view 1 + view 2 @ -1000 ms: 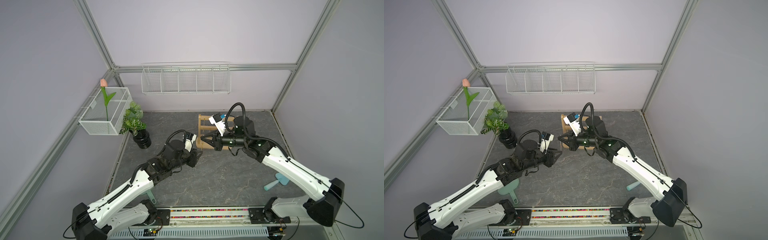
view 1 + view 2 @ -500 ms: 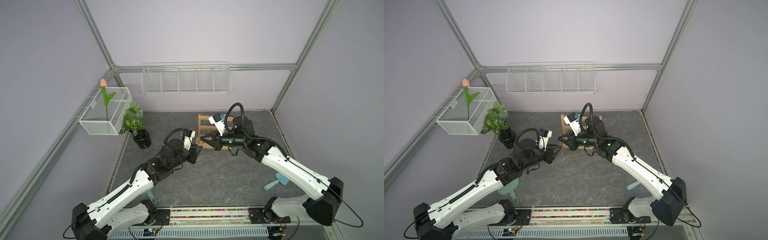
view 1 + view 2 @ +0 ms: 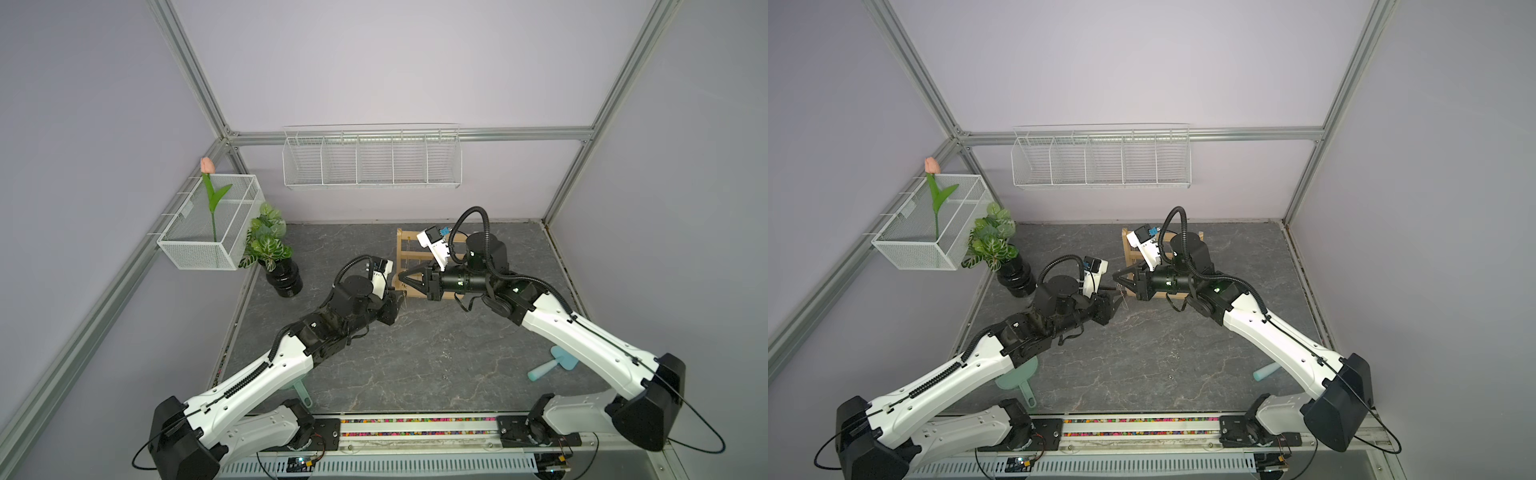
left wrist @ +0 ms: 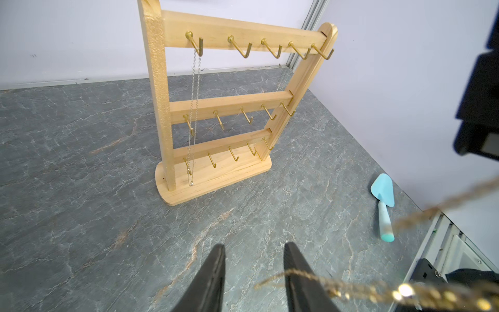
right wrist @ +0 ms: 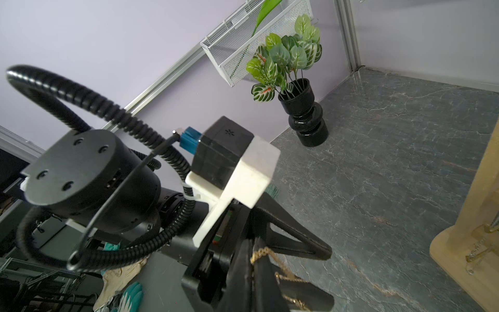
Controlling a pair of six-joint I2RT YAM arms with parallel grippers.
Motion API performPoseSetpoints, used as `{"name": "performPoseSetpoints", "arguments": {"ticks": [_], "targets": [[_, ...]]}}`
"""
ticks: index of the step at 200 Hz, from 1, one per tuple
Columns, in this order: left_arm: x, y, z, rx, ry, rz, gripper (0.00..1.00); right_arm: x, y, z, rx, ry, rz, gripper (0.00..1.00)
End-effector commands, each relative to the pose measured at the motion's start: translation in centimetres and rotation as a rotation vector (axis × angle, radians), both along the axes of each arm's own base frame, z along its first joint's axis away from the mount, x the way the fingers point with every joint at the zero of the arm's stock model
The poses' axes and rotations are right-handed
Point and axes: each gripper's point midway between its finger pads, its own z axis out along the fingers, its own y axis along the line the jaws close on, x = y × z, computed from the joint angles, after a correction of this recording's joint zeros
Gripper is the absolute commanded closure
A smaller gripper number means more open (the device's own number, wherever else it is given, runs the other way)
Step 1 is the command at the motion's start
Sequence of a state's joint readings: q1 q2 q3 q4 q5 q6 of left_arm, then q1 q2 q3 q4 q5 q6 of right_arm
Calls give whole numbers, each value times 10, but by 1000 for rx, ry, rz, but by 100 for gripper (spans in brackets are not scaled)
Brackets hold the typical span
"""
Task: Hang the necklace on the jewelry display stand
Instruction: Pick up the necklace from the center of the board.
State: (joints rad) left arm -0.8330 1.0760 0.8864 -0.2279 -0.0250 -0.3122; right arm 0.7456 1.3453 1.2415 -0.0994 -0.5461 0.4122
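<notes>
The necklace rests loosely over one finger of the robot's open left gripper, so that left gripper should pinch it before the right gripper opens and takes hold again of the hanging strand (image 3: 1125, 301).
The gold necklace (image 5: 272, 259) is pinched in my right gripper (image 5: 254, 250), which is shut on it. From there the chain runs through the gap of my left gripper (image 4: 253, 250), which is open. In the left wrist view the necklace (image 4: 302, 274) lies over one finger (image 4: 297, 275). Both grippers meet tip to tip just in front of the stand, right gripper (image 3: 401, 277) above left gripper (image 3: 398, 301). The light wooden jewelry display stand (image 4: 224, 108) stands upright behind them, also seen in both top views (image 3: 405, 249) (image 3: 1128, 249). A thin silver chain (image 4: 195, 102) hangs from its top corner hook.
A black vase with a leafy plant (image 3: 282, 270) stands at the left wall under a white wire basket (image 3: 208, 232) holding a tulip. Another wire basket (image 3: 372, 160) hangs on the back wall. A blue trowel (image 3: 552, 363) lies by the right arm, a green scoop (image 3: 1017, 374) under the left arm.
My left gripper has moved forward and a little right, up to the right gripper's tips. The right arm has barely moved and keeps its hold on the chain.
</notes>
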Motion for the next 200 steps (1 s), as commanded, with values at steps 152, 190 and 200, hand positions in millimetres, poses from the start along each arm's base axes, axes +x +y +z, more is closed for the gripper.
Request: {"name": "performPoseSetpoints", "arguments": {"ticks": [152,190,200], "targets": [[15,19,64,-54,-160,120,100,1,-10,-21,8,21,-48,89],[14,19,91,-46,-200,123,100,8,-19,-27,29,17,-103,82],[12,18,96,-34,-211,114,100,10,-22,-29,32,17,-114,82]]}}
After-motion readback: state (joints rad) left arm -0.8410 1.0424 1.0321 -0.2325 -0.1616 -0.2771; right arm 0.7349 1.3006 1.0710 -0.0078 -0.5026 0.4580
